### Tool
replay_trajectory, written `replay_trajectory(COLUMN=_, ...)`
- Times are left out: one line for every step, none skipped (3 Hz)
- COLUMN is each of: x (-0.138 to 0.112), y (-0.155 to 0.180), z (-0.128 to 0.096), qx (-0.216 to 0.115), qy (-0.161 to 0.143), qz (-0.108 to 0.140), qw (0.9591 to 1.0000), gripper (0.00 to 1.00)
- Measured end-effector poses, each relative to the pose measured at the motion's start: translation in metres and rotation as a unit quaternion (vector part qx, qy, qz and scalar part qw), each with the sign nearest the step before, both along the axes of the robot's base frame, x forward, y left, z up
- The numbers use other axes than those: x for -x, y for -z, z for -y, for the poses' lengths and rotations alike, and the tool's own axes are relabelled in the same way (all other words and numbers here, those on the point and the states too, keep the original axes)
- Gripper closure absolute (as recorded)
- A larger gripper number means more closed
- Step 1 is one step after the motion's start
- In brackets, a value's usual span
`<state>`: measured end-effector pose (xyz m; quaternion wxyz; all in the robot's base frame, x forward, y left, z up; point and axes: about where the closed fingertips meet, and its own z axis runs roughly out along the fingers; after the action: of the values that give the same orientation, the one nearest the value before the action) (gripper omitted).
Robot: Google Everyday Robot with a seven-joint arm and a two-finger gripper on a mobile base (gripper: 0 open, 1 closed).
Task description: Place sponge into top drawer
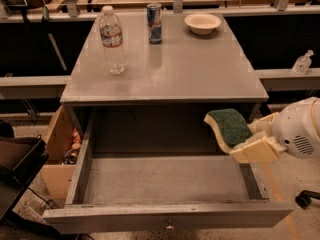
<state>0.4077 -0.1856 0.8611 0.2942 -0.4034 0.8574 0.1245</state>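
I should let go of the sponge on the bare drawer's bottom, around the middle (152,160) near the back side of the drawer.
The sponge (228,127) has a dark green face on pale yellow foam. My gripper (249,138) comes in from the right and is shut on the sponge's right end. It holds the sponge in the air over the right side of the open top drawer (160,180). The drawer is a wide shallow grey box, pulled fully out below the tabletop, with a small knob (169,227) on its front panel. Its inside is bare.
On the grey tabletop (190,69) stand a water bottle (112,40), a blue can (154,23) and a white bowl (202,23). A wooden box (59,146) and a black chair (17,164) sit left of the drawer. A spray bottle (302,63) stands at right.
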Motion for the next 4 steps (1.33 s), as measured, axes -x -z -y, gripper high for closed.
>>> replay_trajectory(x=-0.006, y=0.027, z=-0.024, qx=0.034, qy=-0.011, qz=-0.010, qw=0.9993, gripper=1.00)
replay_trajectory(x=-0.014, y=0.085, z=-0.073, qx=0.089, qy=-0.044, qz=-0.035, qw=0.9945, gripper=1.00)
replay_trajectory(x=-0.027, y=0.123, z=-0.103, qx=0.126, qy=-0.060, qz=-0.049, qw=0.9890, gripper=1.00)
replay_trajectory(x=-0.052, y=0.149, z=-0.127, qx=0.145, qy=-0.076, qz=-0.054, qw=0.9850, gripper=1.00)
